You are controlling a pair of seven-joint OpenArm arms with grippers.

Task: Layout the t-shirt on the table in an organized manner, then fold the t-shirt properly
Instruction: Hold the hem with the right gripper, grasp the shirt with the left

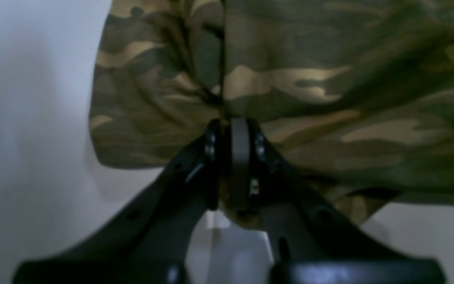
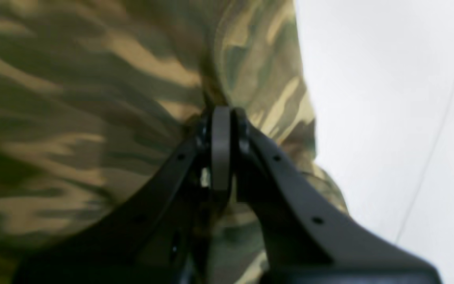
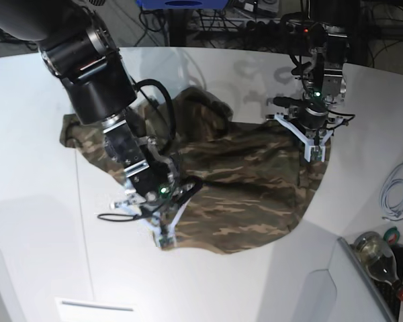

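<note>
The t-shirt's near edge is bunched up, away from the fold in my left gripper. So next my left gripper opens and grabs that bunched cloth (image 3: 216, 127).
The camouflage t-shirt (image 3: 242, 188) lies rumpled across the white table (image 3: 40, 201), stretched between my two grippers. My left gripper (image 3: 314, 155) is at the shirt's right edge in the base view; in the left wrist view its jaws are shut on a bunched fold of the t-shirt (image 1: 290, 90). My right gripper (image 3: 162, 240) is at the shirt's near-left edge. The right wrist view shows that gripper (image 2: 221, 114) pinched shut on the cloth (image 2: 73, 118), with the shirt's edge hanging beside bare table (image 2: 388, 98).
A white cable (image 3: 396, 191) lies coiled at the table's right edge. A bottle (image 3: 379, 258) and small items sit off the table at the lower right. Cables and equipment (image 3: 255, 17) crowd the far edge. A thin seam line (image 3: 80, 221) runs down the tabletop.
</note>
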